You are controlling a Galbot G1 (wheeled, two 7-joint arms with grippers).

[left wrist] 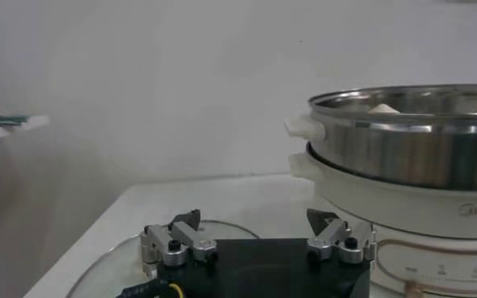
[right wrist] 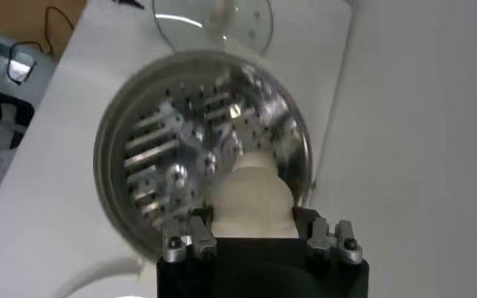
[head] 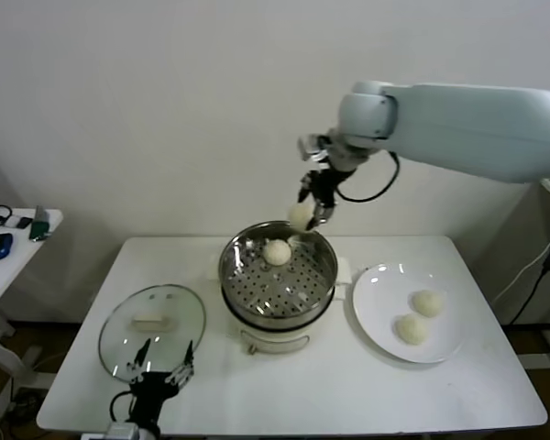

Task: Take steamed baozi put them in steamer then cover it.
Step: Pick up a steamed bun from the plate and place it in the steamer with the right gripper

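Observation:
The baozi, hanging above the steamer's back rim, will be let go by my right gripper on the perforated tray's side [head: 246, 276] [right wrist: 221, 99] nearest the glass cover, next to the other baozi.
My right gripper [head: 310, 213] hangs above the back rim of the steamer [head: 247, 284], shut on a cream-white baozi [head: 300, 216]. In the right wrist view that baozi [right wrist: 250, 200] fills the space between the jaws, above the perforated tray [right wrist: 173, 154]. One baozi [head: 277, 252] lies on the tray at the back. Two more baozi [head: 428, 302] [head: 410, 329] rest on the white plate [head: 376, 307] to the right. The glass cover [head: 119, 341] lies flat on the table at the left. My left gripper [head: 158, 373] stands open at the cover's near edge, holding nothing.
The white table's front edge [head: 293, 426] runs close below the cover and plate. A side table [head: 14, 240] with a blue mouse and cables stands at far left. A white wall rises just behind the steamer.

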